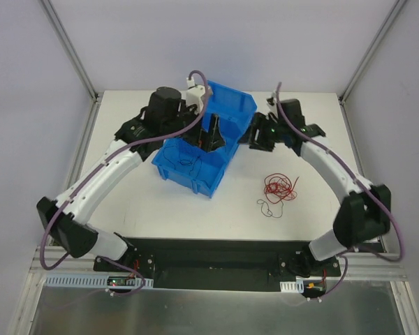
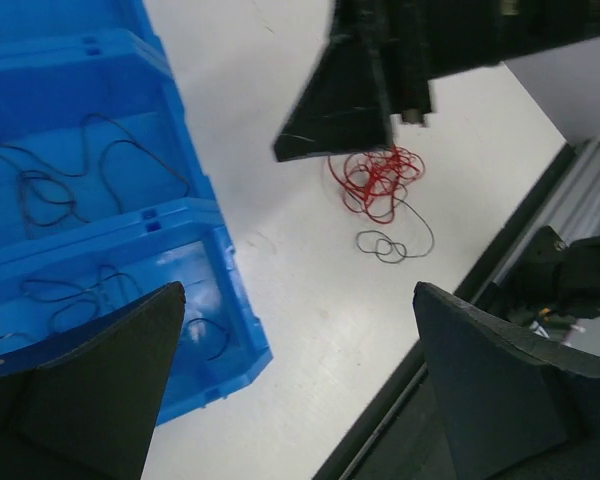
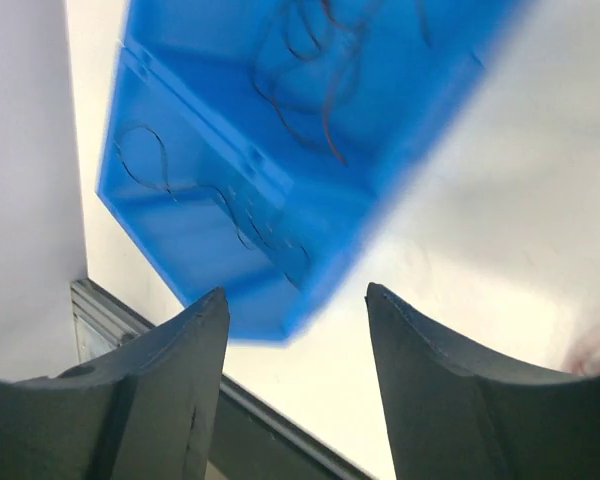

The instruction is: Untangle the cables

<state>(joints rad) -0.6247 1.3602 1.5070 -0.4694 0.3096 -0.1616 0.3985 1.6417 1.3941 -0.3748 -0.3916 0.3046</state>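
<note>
I should next move my right gripper to the thin black cable and close on its front loop (image 1: 268,213), just before the red tangle.
A red tangle of cables (image 1: 280,186) lies on the white table right of centre, with a thin black strand (image 1: 267,208) looping out of it toward the front. It also shows in the left wrist view (image 2: 378,178), black loop (image 2: 384,244) beside it. Loose black wires (image 2: 55,190) lie in the blue bins (image 1: 204,180); the right wrist view shows them too (image 3: 298,110), blurred. My left gripper (image 1: 214,137) hangs over the bins, open and empty (image 2: 298,295). My right gripper (image 1: 255,138) is by the bins' right edge, open and empty (image 3: 296,295).
Three blue bins stand joined, one behind (image 1: 243,105) the other, mid-table. A black base plate (image 1: 216,251) runs along the near edge. Metal frame posts (image 1: 70,49) rise at the back corners. The right gripper's fingers (image 2: 340,110) intrude at the top of the left wrist view.
</note>
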